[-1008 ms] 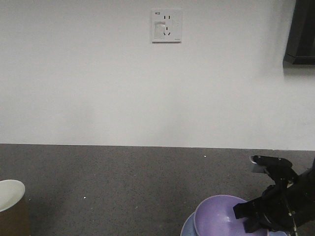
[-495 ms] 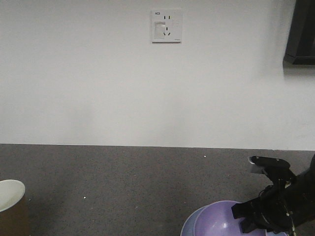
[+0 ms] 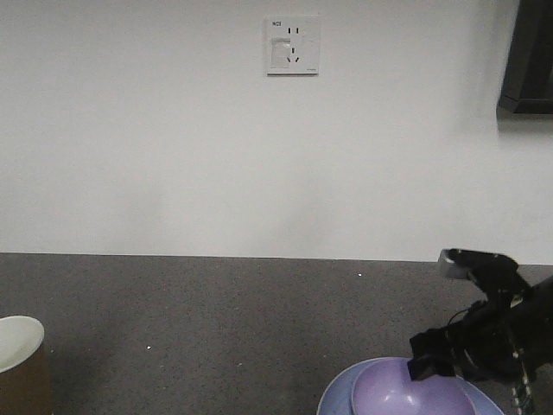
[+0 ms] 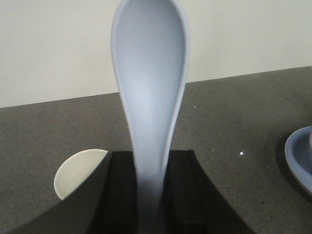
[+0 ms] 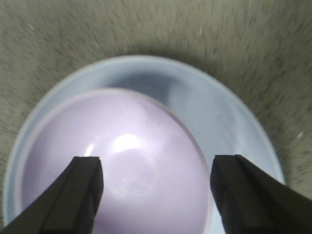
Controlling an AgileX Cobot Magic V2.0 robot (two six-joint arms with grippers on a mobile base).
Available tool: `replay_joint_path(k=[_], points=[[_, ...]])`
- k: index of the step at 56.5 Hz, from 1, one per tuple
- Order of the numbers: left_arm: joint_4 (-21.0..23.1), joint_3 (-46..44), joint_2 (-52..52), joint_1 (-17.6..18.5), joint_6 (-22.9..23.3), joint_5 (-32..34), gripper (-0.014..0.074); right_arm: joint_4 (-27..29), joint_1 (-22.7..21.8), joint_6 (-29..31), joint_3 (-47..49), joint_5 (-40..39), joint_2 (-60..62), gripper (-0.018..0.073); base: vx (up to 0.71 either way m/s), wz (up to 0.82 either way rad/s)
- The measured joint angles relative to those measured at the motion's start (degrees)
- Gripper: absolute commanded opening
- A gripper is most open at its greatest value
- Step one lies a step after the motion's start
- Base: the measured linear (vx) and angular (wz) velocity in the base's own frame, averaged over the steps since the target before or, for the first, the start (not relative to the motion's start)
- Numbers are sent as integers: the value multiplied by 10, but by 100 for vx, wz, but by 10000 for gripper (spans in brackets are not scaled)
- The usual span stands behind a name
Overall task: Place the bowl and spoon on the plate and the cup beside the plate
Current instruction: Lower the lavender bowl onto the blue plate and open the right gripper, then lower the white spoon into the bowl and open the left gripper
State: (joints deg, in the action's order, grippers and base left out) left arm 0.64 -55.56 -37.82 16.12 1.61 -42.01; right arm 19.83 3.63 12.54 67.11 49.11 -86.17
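The robot's left gripper needs to release the pale blue spoon inside the lavender bowl [image 3: 413, 411] that sits in the pale blue plate.
The lavender bowl [image 5: 122, 170] sits in the pale blue plate [image 5: 224, 112], near its middle. My right gripper [image 5: 158, 163] hangs open just above the bowl, a dark finger on each side and nothing held. From the front, bowl [image 3: 402, 393] and plate [image 3: 333, 402] lie at the bottom right under the right gripper [image 3: 425, 363]. My left gripper [image 4: 151, 190] is shut on the handle of the pale blue spoon [image 4: 148, 83], scoop pointing away. The brown cup [image 3: 19, 367] stands at the far left, its white rim [image 4: 78, 170] beside my left fingers.
The dark speckled counter [image 3: 216, 320] ends at a white wall with a socket [image 3: 292, 45]. A black object [image 3: 527, 60] hangs at the top right. The plate's edge [image 4: 298, 158] shows at the right of the left wrist view.
The bowl went from tilted and raised in my right gripper down flat onto the plate. The right gripper has let go and lifted slightly up and right.
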Motion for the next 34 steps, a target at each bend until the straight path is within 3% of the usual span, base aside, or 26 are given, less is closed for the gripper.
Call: replay_joint_path(k=[11, 18, 26, 34], points=[[0, 0, 0, 0, 0, -21, 0, -29, 0, -1, 51, 37, 82, 491, 0, 0], [1, 0, -3, 0, -16, -48, 0, -52, 0, -15, 58, 61, 158, 326, 0, 0], [26, -11, -39, 0, -77, -90, 0, -86, 0, -42, 30, 64, 276, -5, 0, 0], [104, -49, -119, 0, -166, -114, 0, -114, 0, -69, -24, 50, 389, -14, 0, 0]])
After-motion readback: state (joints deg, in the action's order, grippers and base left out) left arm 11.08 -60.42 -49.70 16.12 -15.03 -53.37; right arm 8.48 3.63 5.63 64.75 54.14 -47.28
